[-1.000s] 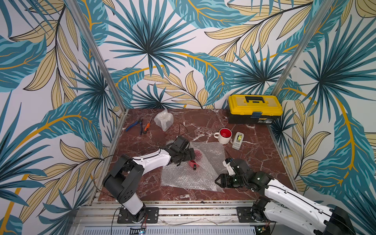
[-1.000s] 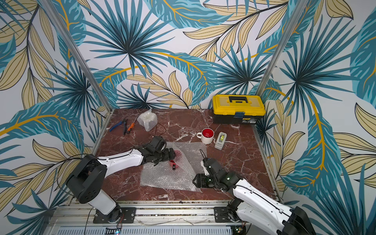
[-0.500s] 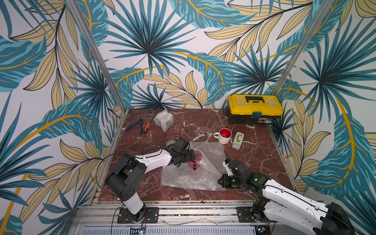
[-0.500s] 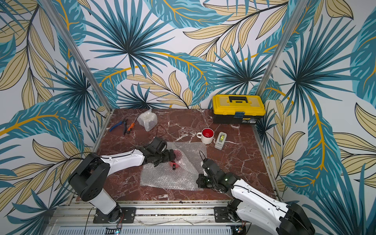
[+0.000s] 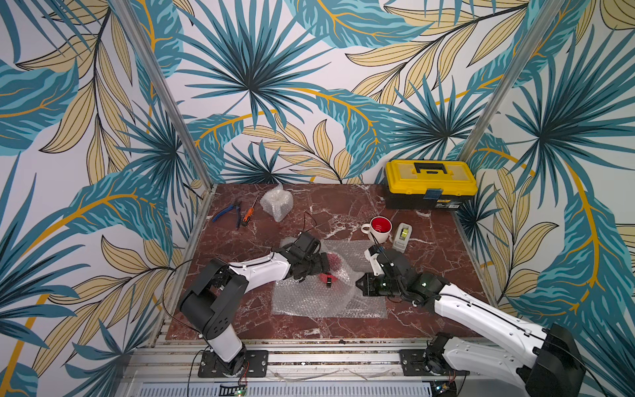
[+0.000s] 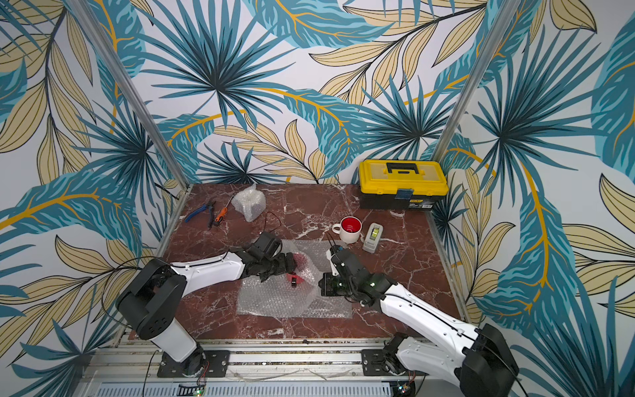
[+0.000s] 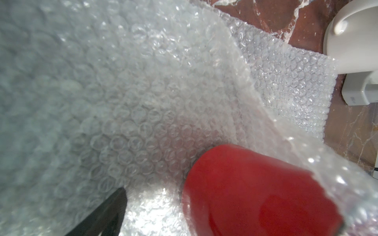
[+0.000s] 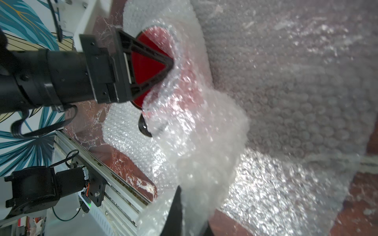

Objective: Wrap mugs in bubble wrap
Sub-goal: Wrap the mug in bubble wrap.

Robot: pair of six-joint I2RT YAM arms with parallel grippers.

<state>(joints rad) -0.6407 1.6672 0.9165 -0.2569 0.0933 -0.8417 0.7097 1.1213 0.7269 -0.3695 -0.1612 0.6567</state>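
My right gripper is to release the bunched wrap, now held raised off the table, over the opening of the red mug (image 5: 322,263) (image 8: 155,72).
The red mug (image 5: 335,262) lies on its side on a bubble wrap sheet (image 5: 305,302) at the table's middle, half covered by wrap. My left gripper (image 5: 326,271) stands open, jaws wide on either side of the mug. In the left wrist view there is a gap of wrap between one finger (image 7: 110,212) and the mug (image 7: 255,194). My right gripper (image 5: 357,286) is shut on the sheet's right edge and holds it raised off the table. The wrap (image 8: 196,163) is pinched between its fingers. A white mug with red inside (image 5: 379,228) stands upright behind.
A grey level (image 5: 402,236) stands beside the white mug. A yellow toolbox (image 5: 429,184) is at the back right. A bubble-wrap bundle (image 5: 276,205), blue pliers (image 5: 226,213) and an orange screwdriver (image 5: 248,213) lie at the back left. A second sheet (image 5: 369,306) lies under the first.
My right gripper moved left and away from the front edge, shut on the sheet's right edge and lifted it. The left arm has stayed nearly still at the red mug.
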